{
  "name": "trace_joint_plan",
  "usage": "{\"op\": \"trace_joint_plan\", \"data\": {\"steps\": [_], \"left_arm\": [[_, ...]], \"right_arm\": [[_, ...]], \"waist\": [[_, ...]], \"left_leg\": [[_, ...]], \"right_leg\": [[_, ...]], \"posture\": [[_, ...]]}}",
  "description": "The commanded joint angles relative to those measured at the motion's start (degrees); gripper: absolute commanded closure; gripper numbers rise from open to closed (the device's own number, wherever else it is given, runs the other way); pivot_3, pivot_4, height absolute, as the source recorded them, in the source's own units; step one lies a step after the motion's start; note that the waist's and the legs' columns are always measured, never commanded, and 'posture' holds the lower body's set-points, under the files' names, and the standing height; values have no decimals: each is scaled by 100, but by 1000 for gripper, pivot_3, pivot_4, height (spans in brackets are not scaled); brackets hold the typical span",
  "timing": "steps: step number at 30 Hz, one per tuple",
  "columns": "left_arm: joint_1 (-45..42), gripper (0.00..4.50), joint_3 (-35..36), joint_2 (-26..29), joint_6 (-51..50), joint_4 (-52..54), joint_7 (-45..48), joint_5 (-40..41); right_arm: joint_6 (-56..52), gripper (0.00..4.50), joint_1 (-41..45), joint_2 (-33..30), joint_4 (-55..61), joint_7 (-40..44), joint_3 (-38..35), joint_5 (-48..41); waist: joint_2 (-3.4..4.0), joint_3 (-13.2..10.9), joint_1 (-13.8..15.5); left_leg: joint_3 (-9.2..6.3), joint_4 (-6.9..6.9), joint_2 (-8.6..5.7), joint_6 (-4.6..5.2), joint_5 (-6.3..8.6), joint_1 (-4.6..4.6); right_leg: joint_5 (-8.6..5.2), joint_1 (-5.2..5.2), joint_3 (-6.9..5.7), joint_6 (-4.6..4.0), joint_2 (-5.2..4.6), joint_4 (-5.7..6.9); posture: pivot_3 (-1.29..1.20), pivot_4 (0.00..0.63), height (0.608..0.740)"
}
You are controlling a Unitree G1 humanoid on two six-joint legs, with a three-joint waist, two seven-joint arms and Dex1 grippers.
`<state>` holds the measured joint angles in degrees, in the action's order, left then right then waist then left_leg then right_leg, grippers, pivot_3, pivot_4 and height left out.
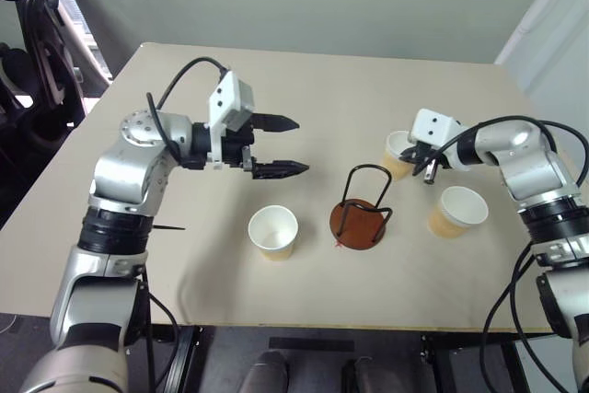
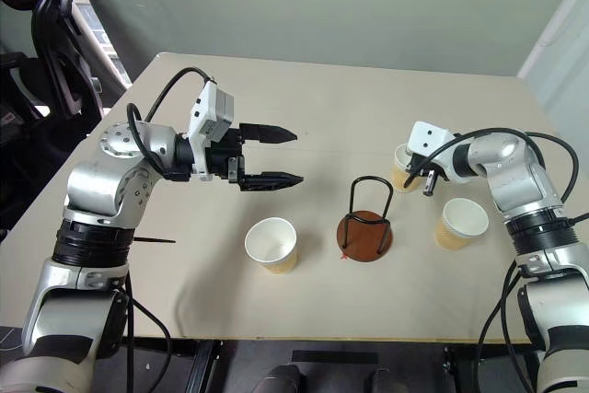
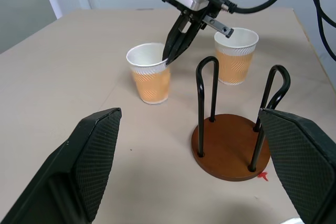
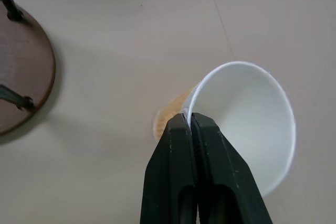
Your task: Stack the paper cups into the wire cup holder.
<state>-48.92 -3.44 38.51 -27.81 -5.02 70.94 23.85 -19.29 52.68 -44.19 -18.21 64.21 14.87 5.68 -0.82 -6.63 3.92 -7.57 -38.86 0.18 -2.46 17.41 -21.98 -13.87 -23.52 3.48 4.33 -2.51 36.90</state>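
My right gripper will set the paper cup down on the round brown base (image 1: 356, 226) between the holder's black wire loops.
Three paper cups stand on the tan table (image 1: 304, 80). One cup (image 1: 274, 231) is near the front, left of the wire cup holder (image 1: 360, 218). Another cup (image 1: 457, 211) sits to the holder's right. My right gripper (image 4: 188, 121) is shut on the rim of the third cup (image 4: 247, 119), one finger inside and one outside; this cup (image 1: 398, 154) is behind and right of the holder, its base seemingly on the table. My left gripper (image 1: 301, 145) hovers open above the table, left of the holder, holding nothing. The holder (image 3: 231, 145) is empty.
Dark equipment and a chair (image 1: 32, 52) stand beyond the table's left edge. The table's front edge (image 1: 304, 327) runs close to the front cup and holder. A small red mark (image 3: 262, 176) lies by the holder's base.
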Motion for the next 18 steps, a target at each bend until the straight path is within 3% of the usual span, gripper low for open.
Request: {"op": "trace_joint_plan", "data": {"steps": [1, 18], "left_arm": [[-172, 0, 47, 9, 99, 17, 7, -18], [-303, 0, -27, -102, 278, -270, 140, -103]], "right_arm": [[-357, 4477, 46, -249, 616, 96, -482, -305], [-2237, 4477, -268, -1095, 3530, 320, -1199, -1494]], "waist": [[0, 0, 4], [1, -1, -3]], "left_leg": [[0, 0, 0, 0, 0, -1], [0, -1, 0, -1, -1, -3]], "right_leg": [[0, 0, 0, 0, 0, 0], [0, 1, 0, 0, 0, -6]], "posture": [[0, 150, 740], [0, 150, 740]]}}
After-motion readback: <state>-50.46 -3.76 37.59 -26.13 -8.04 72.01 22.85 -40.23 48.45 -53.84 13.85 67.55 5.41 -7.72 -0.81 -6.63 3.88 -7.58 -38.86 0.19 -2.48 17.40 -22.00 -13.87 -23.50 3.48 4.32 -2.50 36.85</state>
